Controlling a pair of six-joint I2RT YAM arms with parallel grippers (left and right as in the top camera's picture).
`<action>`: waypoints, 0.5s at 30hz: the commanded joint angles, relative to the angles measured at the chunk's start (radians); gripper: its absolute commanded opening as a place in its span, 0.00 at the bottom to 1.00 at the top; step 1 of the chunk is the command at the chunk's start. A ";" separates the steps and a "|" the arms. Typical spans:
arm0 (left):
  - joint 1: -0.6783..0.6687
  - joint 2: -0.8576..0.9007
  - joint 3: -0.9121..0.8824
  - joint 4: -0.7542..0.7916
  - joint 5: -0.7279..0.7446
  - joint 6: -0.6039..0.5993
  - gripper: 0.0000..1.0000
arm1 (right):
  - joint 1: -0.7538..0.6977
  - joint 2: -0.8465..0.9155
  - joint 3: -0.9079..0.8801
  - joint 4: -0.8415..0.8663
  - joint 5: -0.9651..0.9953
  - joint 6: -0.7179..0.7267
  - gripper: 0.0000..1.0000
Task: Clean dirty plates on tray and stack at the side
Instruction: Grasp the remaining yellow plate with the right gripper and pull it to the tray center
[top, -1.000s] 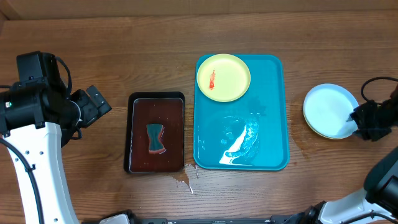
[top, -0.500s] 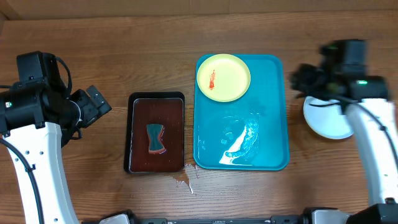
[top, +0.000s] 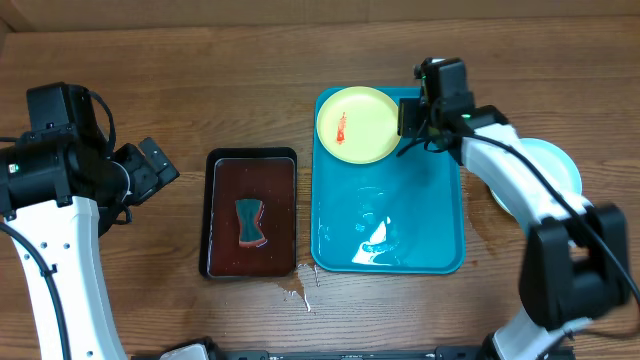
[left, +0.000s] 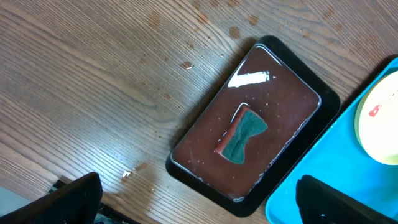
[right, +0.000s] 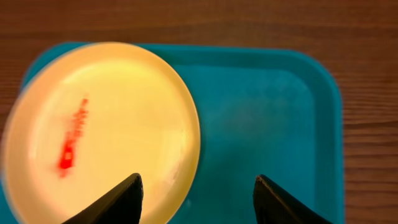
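The robot's right gripper should close on the yellow-green plate's rim (top: 397, 131) (right: 198, 148), on the side facing the pale blue-white plate, across from the brown tray.
A pale yellow-green plate (top: 358, 123) with a red smear lies in the far left corner of the teal tray (top: 440, 215); it also shows in the right wrist view (right: 99, 130). A pale blue-white plate (top: 560, 160) sits on the table right of the tray, partly hidden by the right arm. A third plate is not in view. My right gripper (top: 412, 120) (right: 198, 186) is open, over the plate's right rim and the tray (right: 267, 118). My left gripper (left: 199, 205) is open and empty, over the table left of the brown tray.
A dark brown black-rimmed tray (top: 251, 212) of brown liquid holds a teal sponge (top: 250, 221), left of the teal tray; both show in the left wrist view (left: 249, 130). Water pools on the teal tray (top: 385, 225). Drops lie on the table (top: 298, 293).
My right arm has swung left from the blue-white plate at the table's right side to the yellow-green plate on the tray. The left arm has not moved.
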 joint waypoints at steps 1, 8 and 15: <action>0.005 -0.013 0.014 -0.001 -0.010 0.008 1.00 | -0.002 0.073 -0.007 0.038 0.005 -0.007 0.59; 0.005 -0.013 0.014 -0.001 -0.010 0.008 1.00 | -0.003 0.201 -0.007 0.099 -0.047 -0.006 0.44; 0.005 -0.013 0.014 -0.001 -0.010 0.008 1.00 | -0.003 0.161 0.004 0.047 -0.047 -0.002 0.04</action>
